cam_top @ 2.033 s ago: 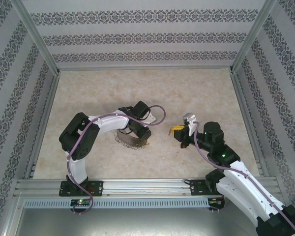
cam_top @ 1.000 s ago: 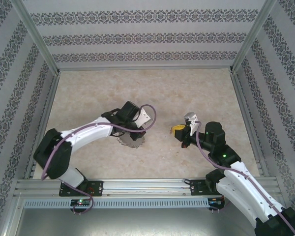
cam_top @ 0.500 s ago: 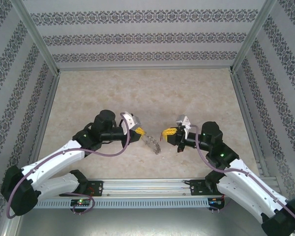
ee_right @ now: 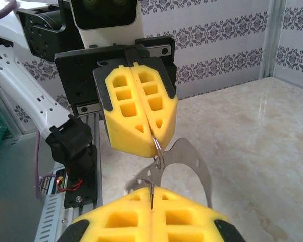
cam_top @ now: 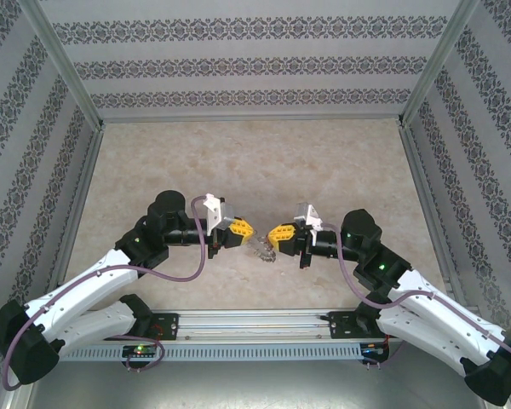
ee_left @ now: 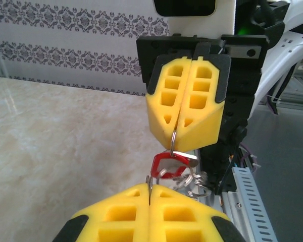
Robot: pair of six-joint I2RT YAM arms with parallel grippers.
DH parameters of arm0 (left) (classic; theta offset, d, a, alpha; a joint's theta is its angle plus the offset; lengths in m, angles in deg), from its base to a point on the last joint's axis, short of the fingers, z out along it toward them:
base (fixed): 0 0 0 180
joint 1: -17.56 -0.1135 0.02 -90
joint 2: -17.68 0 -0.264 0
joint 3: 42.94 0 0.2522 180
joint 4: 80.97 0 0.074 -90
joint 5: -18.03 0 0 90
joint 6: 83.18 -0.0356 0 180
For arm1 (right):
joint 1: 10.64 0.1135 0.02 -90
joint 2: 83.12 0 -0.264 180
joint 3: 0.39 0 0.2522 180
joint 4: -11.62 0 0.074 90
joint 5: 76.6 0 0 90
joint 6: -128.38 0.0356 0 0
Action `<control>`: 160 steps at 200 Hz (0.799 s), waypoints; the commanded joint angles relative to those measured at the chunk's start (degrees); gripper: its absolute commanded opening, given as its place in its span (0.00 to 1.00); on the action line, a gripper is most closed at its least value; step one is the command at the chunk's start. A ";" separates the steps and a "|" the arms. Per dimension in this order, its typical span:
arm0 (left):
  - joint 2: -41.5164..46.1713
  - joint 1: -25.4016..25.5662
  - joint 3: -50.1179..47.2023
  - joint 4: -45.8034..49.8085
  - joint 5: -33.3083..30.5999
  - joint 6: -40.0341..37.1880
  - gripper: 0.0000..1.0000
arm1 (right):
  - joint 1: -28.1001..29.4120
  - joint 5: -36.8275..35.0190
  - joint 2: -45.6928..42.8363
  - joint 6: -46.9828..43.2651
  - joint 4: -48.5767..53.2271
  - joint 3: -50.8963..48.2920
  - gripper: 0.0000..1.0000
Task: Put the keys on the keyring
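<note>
The thin wire loop with its red-headed key will go down on the table (cam_top: 274, 249) beneath the fingers of my right gripper when I set it there.
Above the table's near middle my left gripper (cam_top: 245, 228) and right gripper (cam_top: 275, 233) face each other tip to tip, both shut. The keyring (ee_right: 194, 164), a thin grey metal loop with small silvery pieces, hangs between them (cam_top: 262, 249). In the right wrist view my left gripper (ee_right: 151, 138) pinches a thin wire at the keyring's rim. The right gripper (ee_right: 151, 194) is shut on a thin wire loop. In the left wrist view the red-headed key (ee_left: 164, 162) hangs from that loop under the right gripper (ee_left: 177, 143), just past my left gripper (ee_left: 150, 190).
The beige table (cam_top: 238, 162) is walled by patterned panels at the back and sides. An aluminium rail (cam_top: 255, 322) with the arm bases runs along the near edge. Metal frame posts (cam_top: 64, 64) stand at the corners.
My left arm lifted the keyring off the table and swung it right. My right arm moved left to meet it. The two grippers now stand tip to tip.
</note>
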 commanded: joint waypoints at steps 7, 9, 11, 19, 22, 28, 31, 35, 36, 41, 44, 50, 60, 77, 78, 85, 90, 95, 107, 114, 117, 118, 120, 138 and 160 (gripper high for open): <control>1.50 0.53 0.82 -4.47 4.32 0.99 0.00 | 0.82 -1.22 -0.76 -2.07 -2.33 2.04 0.00; 1.52 0.53 0.84 -4.38 4.42 0.95 0.00 | 0.83 -1.31 -0.80 -2.07 -2.28 2.01 0.00; 1.59 0.53 0.89 -4.34 4.53 0.94 0.00 | 0.85 -1.42 -0.88 -2.18 -2.18 2.00 0.00; 1.72 0.53 0.94 -4.20 4.91 0.92 0.00 | 0.86 -1.77 -1.28 -2.32 -2.11 2.08 0.00; 1.82 0.50 0.99 -4.15 5.13 0.89 0.00 | 0.90 -1.80 -1.45 -2.41 -1.99 2.09 0.00; 1.87 0.52 1.05 -4.06 5.50 0.91 0.00 | 0.91 -1.89 -1.73 -2.64 -1.78 2.21 0.00; 1.92 0.53 1.11 -3.92 5.67 0.91 0.00 | 0.95 -1.97 -1.89 -2.73 -1.69 2.31 0.00; 1.96 0.53 1.23 -3.82 6.00 0.91 0.00 | 0.92 -1.96 -2.04 -2.79 -1.61 2.28 0.00; 1.96 0.53 1.24 -3.81 6.02 0.91 0.00 | 0.92 -1.97 -2.03 -2.83 -1.55 2.32 0.00; 2.01 0.53 1.36 -3.65 6.34 0.91 0.00 | 0.99 -1.98 -2.22 -3.05 -1.38 2.43 0.00; 2.06 0.53 1.38 -3.62 6.51 0.91 0.00 | 0.97 -1.95 -2.31 -3.12 -1.28 2.44 0.00; 2.14 0.55 1.51 -3.69 6.95 0.97 0.00 | 1.07 -1.81 -2.41 -3.27 -1.23 2.53 0.00; 2.23 0.53 1.64 -3.52 7.20 1.00 0.00 | 1.16 -1.50 -2.38 -3.52 -1.12 2.57 0.00; 2.36 0.53 1.59 -3.86 7.16 0.99 0.00 | 1.58 -1.13 -2.11 -3.94 -1.23 2.44 0.00; 2.30 0.53 1.60 -3.92 7.17 0.99 0.00 | 1.60 -1.11 -2.06 -4.02 -1.23 2.44 0.00; 2.23 0.53 1.59 -4.10 7.18 1.15 0.00 | 2.06 -0.89 -1.88 -4.29 -1.26 2.36 0.00; 2.23 0.53 1.53 -4.21 7.20 1.16 0.00 | 2.32 -0.83 -1.84 -4.51 -1.32 2.36 0.00; 2.23 0.53 1.55 -4.24 7.13 1.23 0.00 | 2.57 -0.84 -1.69 -4.77 -1.37 2.27 0.00; 2.23 0.53 1.60 -4.07 6.59 1.13 0.00 | 3.39 -0.92 -1.67 -5.23 -1.58 2.10 0.00; 2.31 0.53 1.65 -3.77 6.23 0.93 0.00 | 3.61 -0.86 -1.70 -5.58 -1.57 2.02 0.00; 2.32 0.53 1.66 -3.62 6.07 0.80 0.00 | 3.69 -0.84 -1.69 -5.69 -1.56 2.00 0.00; 2.32 0.53 1.68 -3.53 5.97 0.77 0.00 | 3.76 -0.84 -1.68 -5.73 -1.57 2.00 0.00; 2.32 0.55 1.74 -3.40 5.87 0.70 0.00 | 3.82 -0.90 -1.69 -5.80 -1.47 2.00 0.00; 2.32 0.53 2.33 -1.74 5.04 -0.45 0.00 | 4.14 -1.52 -1.64 -6.52 -0.68 1.92 0.00; 2.16 0.52 3.08 1.46 2.61 -2.12 0.00 | 4.10 -7.54 -1.34 -6.80 1.95 2.00 0.00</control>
